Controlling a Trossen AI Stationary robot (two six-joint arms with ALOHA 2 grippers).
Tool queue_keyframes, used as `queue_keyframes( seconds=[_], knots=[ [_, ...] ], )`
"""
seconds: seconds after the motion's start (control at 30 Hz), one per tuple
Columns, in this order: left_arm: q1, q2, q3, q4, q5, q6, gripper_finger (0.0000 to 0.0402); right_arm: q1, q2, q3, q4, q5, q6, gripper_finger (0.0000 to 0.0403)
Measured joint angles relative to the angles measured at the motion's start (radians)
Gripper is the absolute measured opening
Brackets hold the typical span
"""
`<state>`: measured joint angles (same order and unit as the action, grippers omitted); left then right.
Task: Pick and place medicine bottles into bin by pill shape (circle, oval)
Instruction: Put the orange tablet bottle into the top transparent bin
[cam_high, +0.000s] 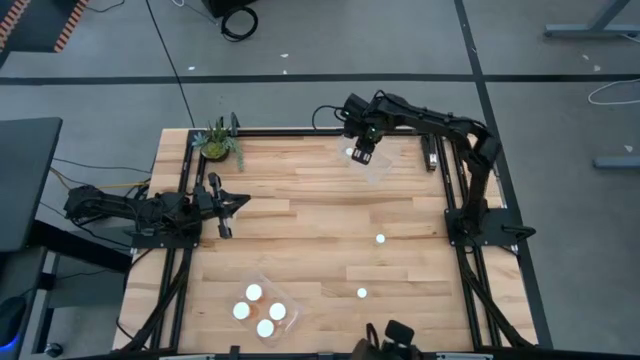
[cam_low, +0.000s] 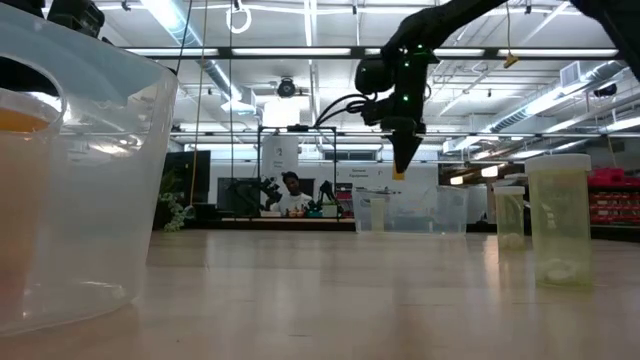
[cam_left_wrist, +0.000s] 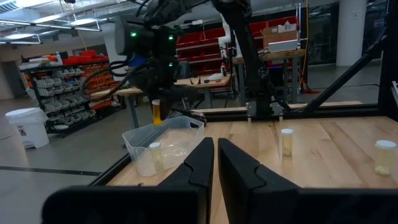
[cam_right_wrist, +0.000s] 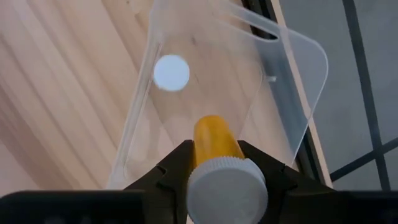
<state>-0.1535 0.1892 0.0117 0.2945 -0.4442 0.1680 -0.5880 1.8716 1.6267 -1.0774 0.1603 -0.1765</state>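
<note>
The orange bottle will go down from my right gripper in the far bin (cam_high: 368, 146) (cam_right_wrist: 242, 111), between that bin's standing bottle and the far rail.
My right gripper (cam_high: 362, 152) hangs over the clear far bin (cam_high: 372, 163) at the table's far side, shut on a medicine bottle (cam_right_wrist: 214, 138) with an orange body and a white cap. One bottle (cam_right_wrist: 171, 71) stands in that bin. Two bottles (cam_high: 380, 239) (cam_high: 361, 293) stand on the table's right half. Several bottles stand in the clear near bin (cam_high: 266, 308). My left gripper (cam_high: 236, 200) is shut and empty at the table's left. My right gripper pinches the bottle's orange body just below the white cap (cam_right_wrist: 227, 185) between its two fingers (cam_right_wrist: 177, 163). The fingers point down, along the bottle. The bottle stands upright, cap up, its lower end (cam_left_wrist: 156, 113) below the fingertips, clear above the far bin.
A small green potted plant (cam_high: 217, 142) stands at the far left corner. Black frame rails (cam_high: 440, 160) run along the table's edges beside the far bin. In the low view the near bin (cam_low: 80, 180) fills the left and the two table bottles (cam_low: 558, 220) (cam_low: 510, 215) stand at right.
</note>
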Motion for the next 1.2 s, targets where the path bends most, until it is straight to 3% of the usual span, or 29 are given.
queue_keyframes(
  seconds=[0.33,1.2],
  knots=[
    [0.0,0.0,0.0,0.0,0.0,0.0,0.0026,-0.016,0.172,0.187,-0.057,0.0,-0.041,0.0126],
    [0.0,0.0,0.0,0.0,0.0,0.0,0.003,-0.092,0.263,0.166,-0.001,-0.065,-0.065,0.0126]
  ],
)
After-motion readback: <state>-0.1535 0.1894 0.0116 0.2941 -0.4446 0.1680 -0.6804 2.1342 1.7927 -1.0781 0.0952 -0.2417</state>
